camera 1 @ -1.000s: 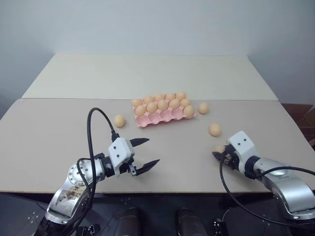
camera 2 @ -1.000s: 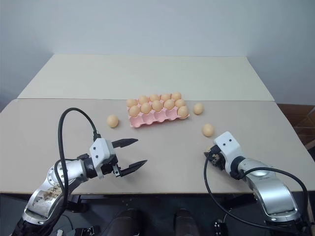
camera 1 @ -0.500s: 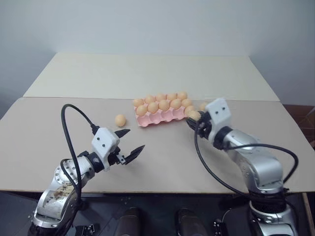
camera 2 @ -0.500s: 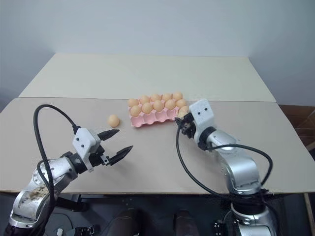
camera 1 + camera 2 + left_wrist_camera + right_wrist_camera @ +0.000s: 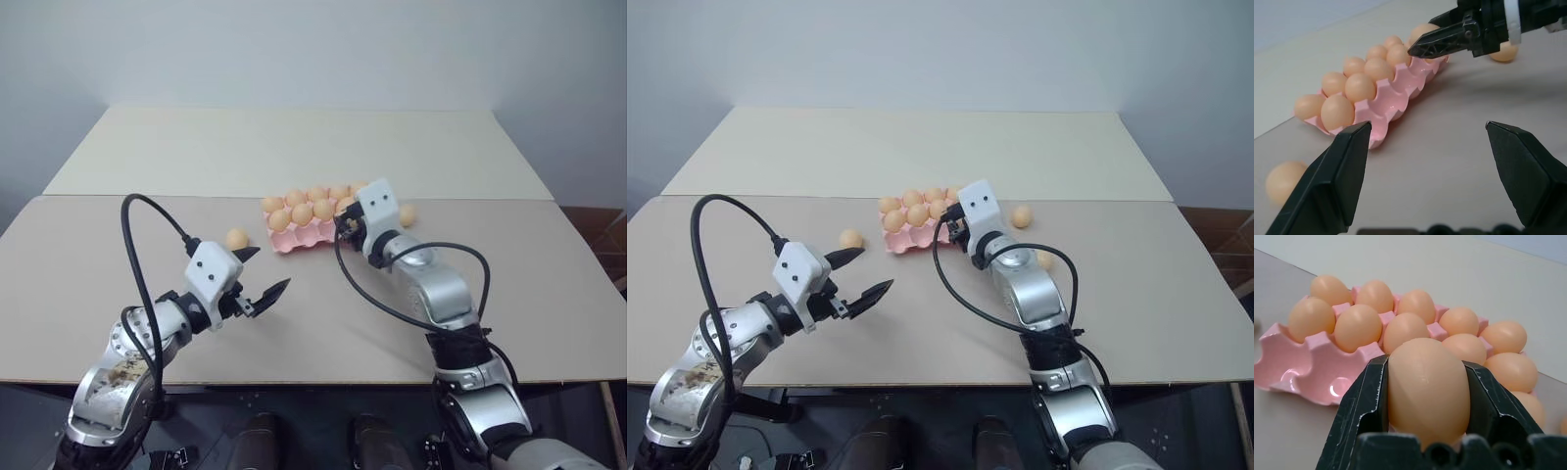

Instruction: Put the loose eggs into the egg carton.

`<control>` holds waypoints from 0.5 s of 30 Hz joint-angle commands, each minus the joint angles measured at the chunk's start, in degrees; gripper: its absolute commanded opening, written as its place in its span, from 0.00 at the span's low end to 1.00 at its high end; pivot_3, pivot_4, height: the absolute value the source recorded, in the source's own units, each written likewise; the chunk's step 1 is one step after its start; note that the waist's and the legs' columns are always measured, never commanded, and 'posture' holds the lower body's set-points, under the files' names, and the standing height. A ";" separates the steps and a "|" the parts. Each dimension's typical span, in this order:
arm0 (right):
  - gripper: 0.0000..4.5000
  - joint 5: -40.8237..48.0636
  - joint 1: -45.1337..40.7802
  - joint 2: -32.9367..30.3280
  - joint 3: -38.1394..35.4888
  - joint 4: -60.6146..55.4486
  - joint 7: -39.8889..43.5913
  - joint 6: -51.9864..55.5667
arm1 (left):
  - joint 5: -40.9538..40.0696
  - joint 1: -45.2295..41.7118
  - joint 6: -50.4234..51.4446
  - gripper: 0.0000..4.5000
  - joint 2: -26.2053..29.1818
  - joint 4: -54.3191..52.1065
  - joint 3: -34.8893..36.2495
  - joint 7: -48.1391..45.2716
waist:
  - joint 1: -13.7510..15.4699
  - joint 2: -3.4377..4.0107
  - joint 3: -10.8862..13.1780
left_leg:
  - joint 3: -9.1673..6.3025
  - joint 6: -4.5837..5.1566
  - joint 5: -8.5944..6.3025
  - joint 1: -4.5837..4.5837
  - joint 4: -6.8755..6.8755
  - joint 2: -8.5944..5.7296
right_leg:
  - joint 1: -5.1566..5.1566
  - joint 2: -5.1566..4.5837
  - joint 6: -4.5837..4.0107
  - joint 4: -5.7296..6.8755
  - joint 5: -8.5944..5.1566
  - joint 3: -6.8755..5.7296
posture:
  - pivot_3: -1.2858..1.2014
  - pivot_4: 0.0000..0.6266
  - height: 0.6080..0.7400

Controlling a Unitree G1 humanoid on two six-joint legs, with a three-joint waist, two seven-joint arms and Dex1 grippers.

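My right gripper should gently let go of the egg, now held upright at the carton's end, in the carton's front-row cup (image 5: 350,225) (image 5: 1466,396), the one that sits beside the end egg.
The pink egg carton (image 5: 306,241) lies mid-table with eggs in most cups; four cups along its near row (image 5: 1288,377) stand empty. My right gripper (image 5: 345,224) hovers at the carton's right end, shut on an egg (image 5: 1427,387) that sits upright between its fingers. One loose egg (image 5: 236,238) rests left of the carton, another (image 5: 407,215) to its right, and a third (image 5: 1046,259) peeks out behind my right forearm. My left gripper (image 5: 271,267) is open and holds nothing, in front of the carton and near the left loose egg (image 5: 1283,180).
A paler second table (image 5: 294,147) butts against the back of the beige table (image 5: 78,284). Black cables loop up from both wrists. The table's near edge runs just below my left arm.
My right gripper, shut on an egg, swung from the table's near right side leftward and forward to the carton's right end. My left gripper drifted slightly left and up, still open.
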 commanded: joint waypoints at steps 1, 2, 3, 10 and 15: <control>0.41 -1.29 -2.47 0.96 -0.42 3.29 -0.37 -4.28 | -0.36 -0.59 0.16 0.90 -0.04 -2.73 -0.38 0.53 | -0.05 0.00 0.00 | 0.00 0.00 0.00 -0.01 0.00 0.00 | -0.02 0.00 0.00 0.00 0.00 0.00 | 0.52 0.24 1.00; 0.41 -1.42 -2.89 1.24 -0.56 4.27 -0.25 -4.69 | -0.45 -0.48 0.24 0.90 0.02 -2.88 -0.35 0.51 | -0.06 0.00 0.00 | 0.00 0.00 0.00 -0.01 0.00 0.00 | -0.02 0.00 0.00 0.00 0.00 0.00 | 0.52 0.24 1.00; 0.41 -1.64 -3.15 1.37 -0.63 4.97 -0.17 -5.09 | -0.52 -0.37 0.31 0.90 0.07 -3.03 -0.30 0.51 | -0.07 0.01 0.01 | 0.00 0.00 0.00 -0.02 0.00 0.00 | -0.02 0.00 0.00 0.00 0.00 0.00 | 0.52 0.24 1.00; 0.41 -3.29 -4.81 1.47 -1.28 9.77 -0.64 -7.79 | -0.67 0.12 0.78 0.90 0.05 -3.56 0.27 0.70 | -0.07 0.01 0.01 | 0.00 0.00 0.00 -0.01 0.00 0.01 | -0.02 -0.01 -0.02 0.02 0.01 0.00 | 0.52 0.24 1.00; 0.41 -4.27 -5.84 1.36 -1.74 12.02 -1.43 -7.97 | -0.68 0.13 0.82 0.90 0.06 -3.56 0.28 0.87 | -0.09 0.01 0.01 | 0.00 0.00 0.00 -0.01 0.00 0.01 | -0.02 -0.01 -0.02 0.01 0.01 0.00 | 0.52 0.24 1.00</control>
